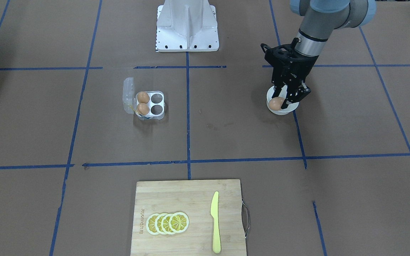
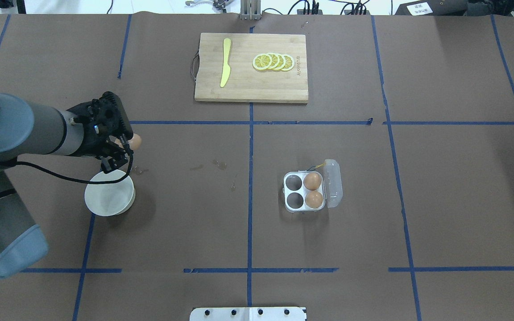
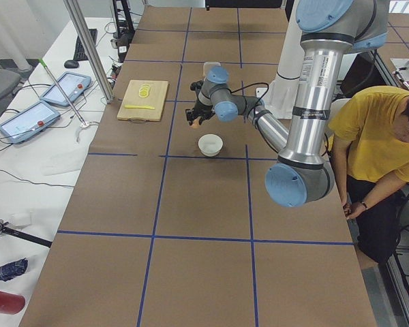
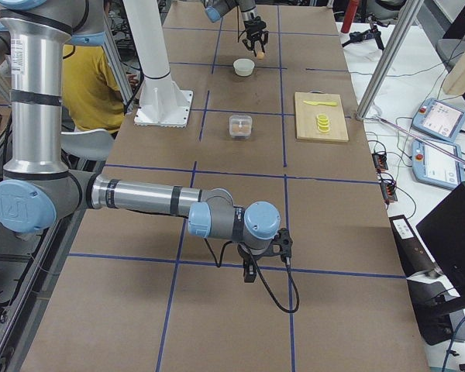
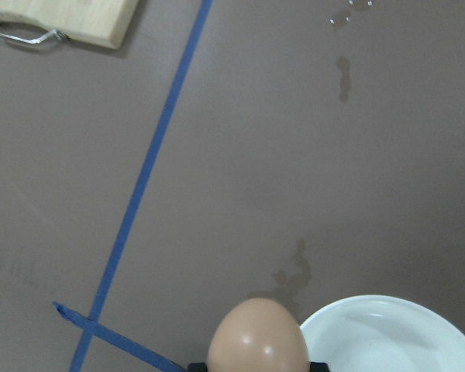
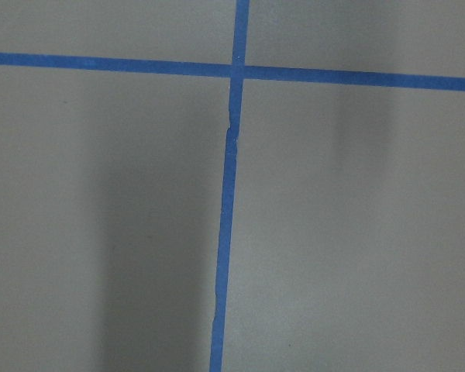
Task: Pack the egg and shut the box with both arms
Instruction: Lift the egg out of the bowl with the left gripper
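Observation:
My left gripper will let go of the egg in the clear box's empty cell nearer the white pedestal (image 1: 156, 97). The egg is now held by my left gripper's fingers.
My left gripper (image 1: 280, 102) is shut on an orange-brown egg (image 1: 275, 104) and holds it in the air just above and beside the round white bowl (image 1: 290, 108). The overhead view shows the same egg (image 2: 135, 141) at the left gripper (image 2: 127, 145), with the bowl (image 2: 109, 196) empty. The left wrist view shows the egg (image 5: 257, 337) by the bowl's rim (image 5: 387, 333). The clear box (image 1: 158, 104) stands open, lid (image 1: 128, 96) folded back, with two eggs (image 1: 143, 97) in the lid-side cells and two cells empty. My right gripper (image 4: 248, 270) hangs low over bare table far from the box; it is wide open.
A wooden cutting board (image 1: 176, 199) with lemon slices (image 1: 167, 223) and a yellow knife (image 1: 215, 222) lies at the table's operator side. The white pedestal (image 1: 187, 26) stands at the robot's side. A person in yellow (image 3: 375, 136) sits beside the table.

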